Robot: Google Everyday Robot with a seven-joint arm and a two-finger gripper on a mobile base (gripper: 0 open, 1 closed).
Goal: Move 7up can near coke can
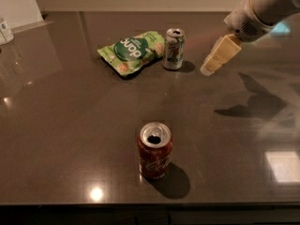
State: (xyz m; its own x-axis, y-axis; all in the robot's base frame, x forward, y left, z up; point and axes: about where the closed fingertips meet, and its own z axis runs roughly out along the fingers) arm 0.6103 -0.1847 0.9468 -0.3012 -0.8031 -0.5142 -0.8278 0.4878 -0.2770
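Note:
The 7up can stands beside the green snack bag, and I need to close my gripper around its middle (pixel 174 49).
The 7up can (pixel 174 49) stands upright at the back middle of the dark table, silver-grey with green markings, touching the right end of a green snack bag. The coke can (pixel 154 150) stands upright near the front edge, dark red with white script and an open silver top. My gripper (pixel 218 56) hangs in the air to the right of the 7up can, a short gap away, its cream fingers pointing down and left. It holds nothing.
A green snack bag (pixel 131 52) lies just left of the 7up can. A white object (pixel 5 31) sits at the far left edge. The dark table (pixel 70 125) ends at a front edge close below the coke can.

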